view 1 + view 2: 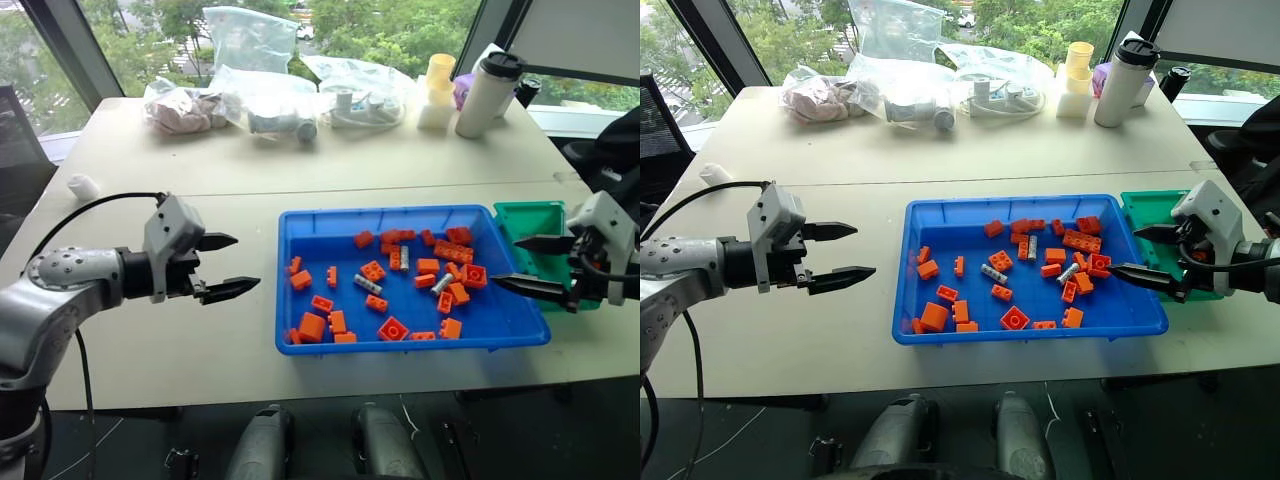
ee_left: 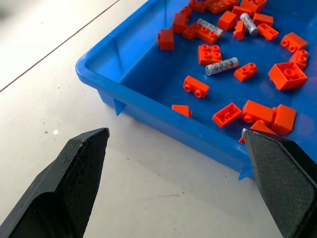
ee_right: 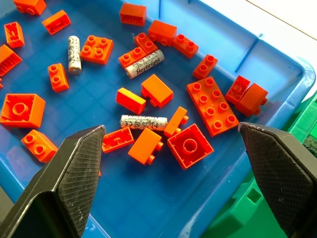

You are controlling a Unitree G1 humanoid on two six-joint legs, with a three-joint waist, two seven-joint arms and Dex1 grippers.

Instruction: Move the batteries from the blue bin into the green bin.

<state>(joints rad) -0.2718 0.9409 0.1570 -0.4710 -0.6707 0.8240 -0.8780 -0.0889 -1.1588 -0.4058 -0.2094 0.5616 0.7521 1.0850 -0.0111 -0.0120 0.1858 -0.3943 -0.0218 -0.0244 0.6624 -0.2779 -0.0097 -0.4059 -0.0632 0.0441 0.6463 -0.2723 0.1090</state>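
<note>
The battery farthest from the green bin, beside the square orange brick, is next for my right gripper, which should go there and close on the battery's middle [image 1: 367, 285] [image 3: 74, 55].
The blue bin [image 1: 330, 232] lies on the table right of centre, holding many orange bricks and three silvery batteries [image 1: 367, 284] [image 1: 404, 258] [image 1: 441, 284]. In the right wrist view the batteries [image 3: 143, 122] [image 3: 144, 64] [image 3: 74, 54] lie flat among the bricks. The green bin [image 1: 530, 220] stands against the blue bin's right end. My left gripper [image 1: 245, 262] hovers open over the table just left of the blue bin, with nothing between its fingers. My right gripper [image 1: 505, 262] is open and empty over the blue bin's right edge, pointing in towards the bricks.
Orange bricks [image 1: 374, 270] are scattered all over the blue bin. Clear plastic bags [image 1: 270, 100], a white tumbler [image 1: 488, 92] and yellow cups [image 1: 438, 88] line the table's far side. A small white object [image 1: 83, 185] lies at far left.
</note>
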